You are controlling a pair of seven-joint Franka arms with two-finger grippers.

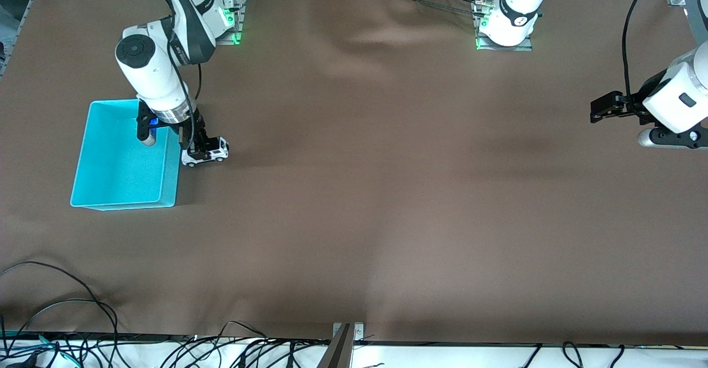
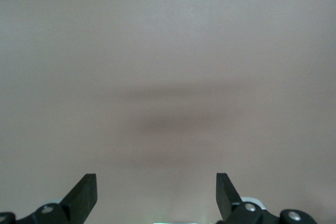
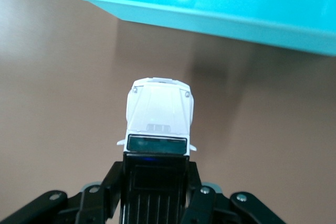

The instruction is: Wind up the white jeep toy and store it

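Observation:
The white jeep toy will go down near the middle of the cyan bin's bottom (image 1: 129, 149), set there by my right gripper.
The white jeep toy (image 1: 207, 152) has a black roof and black wheels and is held up above the brown cloth right beside the cyan bin (image 1: 108, 193). My right gripper (image 1: 198, 148) is shut on the jeep's black roof end from above. In the right wrist view the fingers (image 3: 107, 184) press both sides of the roof, the jeep's white hood (image 3: 160, 109) points toward the cyan bin's wall (image 3: 220, 17). My left gripper (image 1: 600, 108) is open and empty, held above the cloth at the left arm's end of the table; its wrist view shows its fingertips (image 2: 86, 190) and bare cloth.
The cyan bin holds nothing that I can see. Brown cloth (image 1: 387, 191) covers the whole table. Cables (image 1: 66, 307) lie along the table edge nearest the front camera.

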